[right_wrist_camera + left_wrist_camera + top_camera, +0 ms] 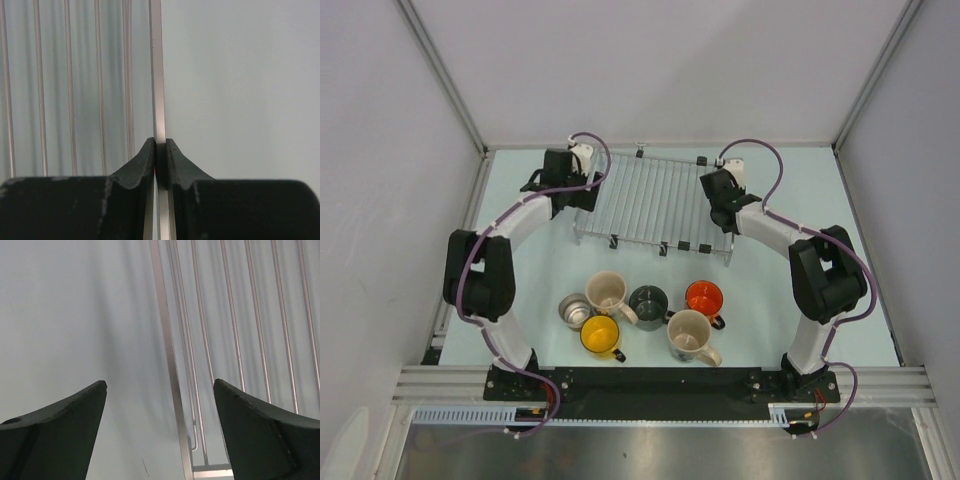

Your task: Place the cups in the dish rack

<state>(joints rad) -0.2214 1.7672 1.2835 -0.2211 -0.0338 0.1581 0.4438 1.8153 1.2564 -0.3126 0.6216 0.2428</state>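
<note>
The front bar of the dish rack slants away from the cups at one end, so I will use my left gripper to pull that end closer by the dish rack's side bar (172, 375).
The dish rack (650, 205) lies flat at the back middle of the table, with no cups on it. Several cups stand in a cluster in front of it: two beige (608, 293) (690, 337), a dark grey (648, 303), an orange-red (704, 298), a yellow (600, 335) and a small steel one (576, 310). My left gripper (582, 188) (160, 385) hangs open over the rack's left edge rail (165, 340), with nothing between its fingers. On the other side, my right gripper (722, 207) (160, 142) is shut on the rack's right edge rail (156, 75).
White walls and metal posts enclose the table on three sides. Pale bare tabletop (520, 260) shows on both sides of the rack and around the cups. The arm bases are bolted to the black bar (650, 385) at the near edge.
</note>
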